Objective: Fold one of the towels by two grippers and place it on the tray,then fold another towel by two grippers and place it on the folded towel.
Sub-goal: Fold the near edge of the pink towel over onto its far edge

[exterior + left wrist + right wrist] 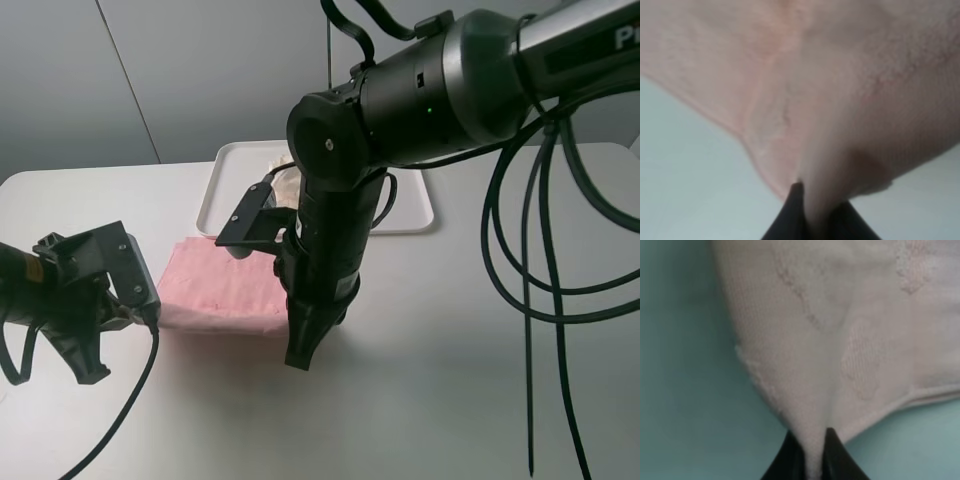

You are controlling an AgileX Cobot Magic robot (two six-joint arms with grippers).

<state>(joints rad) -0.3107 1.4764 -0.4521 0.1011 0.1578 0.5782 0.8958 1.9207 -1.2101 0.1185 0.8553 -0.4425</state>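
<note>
Next, my right gripper lets go of the pink towel's near corner on the towel's far corner, just before the tray [330, 254].
The pink towel [225, 285] lies folded on the white table in front of the tray [412, 205]. My left gripper [150, 312] sits at its near left corner, shut on a pinch of the pink towel [840, 100] that runs down between the black fingertips [792, 215]. My right gripper [299, 357] points down at the towel's near right corner; in the right wrist view it [812, 457] is shut on a fold of the same towel [840, 340]. The cream towel [285, 182] lies on the tray, mostly hidden behind the right arm.
The bulky right arm [400, 90] reaches across the middle and covers much of the tray. Black cables [530, 300] hang down on the right. A cable [130, 400] trails from the left arm over the table's front.
</note>
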